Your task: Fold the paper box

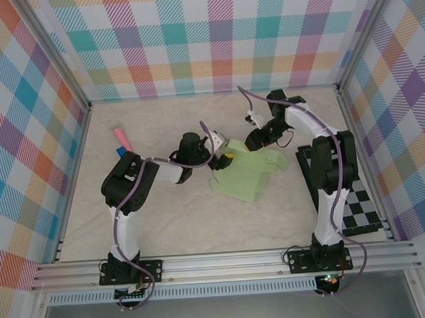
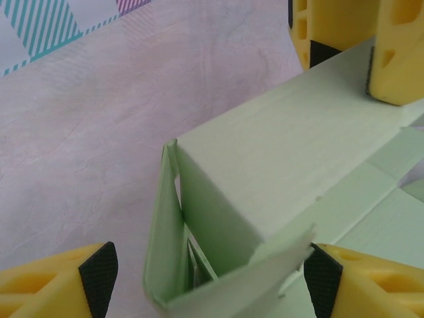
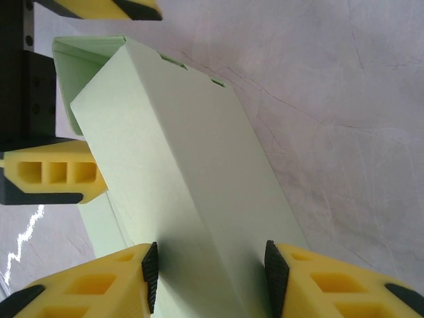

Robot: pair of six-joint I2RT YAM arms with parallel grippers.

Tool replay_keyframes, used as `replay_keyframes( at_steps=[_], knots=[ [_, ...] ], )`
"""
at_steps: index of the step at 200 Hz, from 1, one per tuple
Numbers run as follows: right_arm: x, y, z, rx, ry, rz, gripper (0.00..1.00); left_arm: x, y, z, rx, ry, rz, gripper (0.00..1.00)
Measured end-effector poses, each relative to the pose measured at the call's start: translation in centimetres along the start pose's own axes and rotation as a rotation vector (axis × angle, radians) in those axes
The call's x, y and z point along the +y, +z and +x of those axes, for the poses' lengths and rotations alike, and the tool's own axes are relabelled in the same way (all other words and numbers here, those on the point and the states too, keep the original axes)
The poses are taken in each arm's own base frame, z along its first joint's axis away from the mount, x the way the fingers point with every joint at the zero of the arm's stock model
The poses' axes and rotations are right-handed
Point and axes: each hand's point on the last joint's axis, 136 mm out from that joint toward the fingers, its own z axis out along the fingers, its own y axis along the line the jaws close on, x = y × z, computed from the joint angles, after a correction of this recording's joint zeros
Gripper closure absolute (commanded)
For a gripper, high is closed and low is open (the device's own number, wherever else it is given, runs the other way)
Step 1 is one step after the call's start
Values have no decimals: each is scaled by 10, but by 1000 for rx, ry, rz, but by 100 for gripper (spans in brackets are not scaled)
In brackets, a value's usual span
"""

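I will use my left gripper to take the end flaps at their folded corner (image 2: pixel 167 301) and pinch them closed, because they gape away from the paper box's folded side.
The paper box (image 1: pixel 245 173) is a pale green, partly folded tube lying mid-table with flat tabs beside it. My left gripper (image 1: pixel 225 158) is at its left end and stands open around the open end flaps (image 2: pixel 218 265). Its left pad (image 2: pixel 99 278) is clear of the card. Its right pad (image 2: pixel 323 285) is at the tip of a flap. My right gripper (image 1: pixel 256 139) comes down on the box from the far side. It is open, and its pads (image 3: pixel 150 275) rest on the two faces either side of a folded ridge (image 3: pixel 212 218).
A pink-and-blue stick (image 1: pixel 120 139) lies at the left rear of the table. A black-and-white checkered board (image 1: pixel 357 201) lies by the right arm's base. Plaid walls (image 1: pixel 206 38) close the table on three sides. Bare tabletop (image 1: pixel 194 224) lies in front of the box.
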Motion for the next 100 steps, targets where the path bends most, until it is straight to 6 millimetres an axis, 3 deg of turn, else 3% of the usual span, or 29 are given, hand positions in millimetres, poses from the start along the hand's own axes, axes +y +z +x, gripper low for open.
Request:
replay_keyframes(
  at_steps=[53, 100],
  knots=[
    [-2, 0, 0, -1, -4, 13, 54, -10, -14, -7, 1, 20, 54, 23],
    [-3, 0, 0, -2, -6, 18, 54, -7, -20, -3, 22, 46, 63, 40]
  ],
)
